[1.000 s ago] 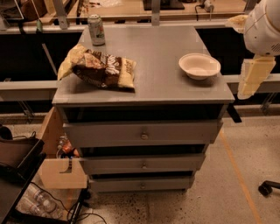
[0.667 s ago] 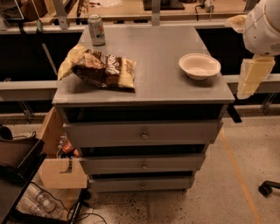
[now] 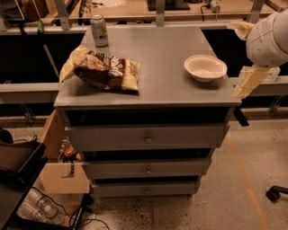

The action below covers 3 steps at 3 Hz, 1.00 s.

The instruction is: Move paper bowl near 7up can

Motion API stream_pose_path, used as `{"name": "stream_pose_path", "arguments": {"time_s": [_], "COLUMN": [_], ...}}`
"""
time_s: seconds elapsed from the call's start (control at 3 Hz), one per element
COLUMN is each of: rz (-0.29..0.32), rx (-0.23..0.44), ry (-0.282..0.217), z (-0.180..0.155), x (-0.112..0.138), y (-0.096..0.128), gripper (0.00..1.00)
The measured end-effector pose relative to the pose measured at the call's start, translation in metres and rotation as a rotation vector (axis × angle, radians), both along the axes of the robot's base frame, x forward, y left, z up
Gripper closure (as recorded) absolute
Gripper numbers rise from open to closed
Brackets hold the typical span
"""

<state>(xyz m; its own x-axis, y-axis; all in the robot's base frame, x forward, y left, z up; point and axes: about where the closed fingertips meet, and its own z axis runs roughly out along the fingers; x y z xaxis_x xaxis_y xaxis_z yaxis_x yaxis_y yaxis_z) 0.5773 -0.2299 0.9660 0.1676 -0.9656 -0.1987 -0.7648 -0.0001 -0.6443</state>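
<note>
The gripper should grasp the rim (image 3: 225, 69) of the paper bowl, facing away from the snack bag.
The paper bowl (image 3: 205, 68) is a small off-white shallow bowl standing upright on the right side of the grey cabinet top (image 3: 162, 49). The 7up can (image 3: 99, 30) stands upright at the far left corner of the same top, well apart from the bowl. My gripper (image 3: 250, 80) hangs off the right edge of the cabinet, just right of the bowl and higher than the top, below the white rounded wrist (image 3: 269, 40). It holds nothing that I can see and does not touch the bowl.
A brown and yellow snack bag (image 3: 102, 69) lies on the left front of the top, in front of the can and left of the bowl. The cabinet has three drawers (image 3: 146, 139). A workbench (image 3: 148, 9) runs behind. Clutter and a cardboard piece (image 3: 65, 177) sit at lower left.
</note>
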Motion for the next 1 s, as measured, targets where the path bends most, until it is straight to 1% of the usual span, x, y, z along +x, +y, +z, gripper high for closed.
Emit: {"name": "stream_pose_path", "arguments": {"time_s": [0.33,0.67,1.0], "rz": [0.117,0.216,0.251], "rx": [0.067,0.063,0.024], "ry": [-0.113,-0.191,-0.236], "z": [-0.002,-0.007,-0.017], "x": [0.038,0.062,0.077], "y": [0.007,0.011,0.009], "gripper": [0.00,0.00,0.00]}}
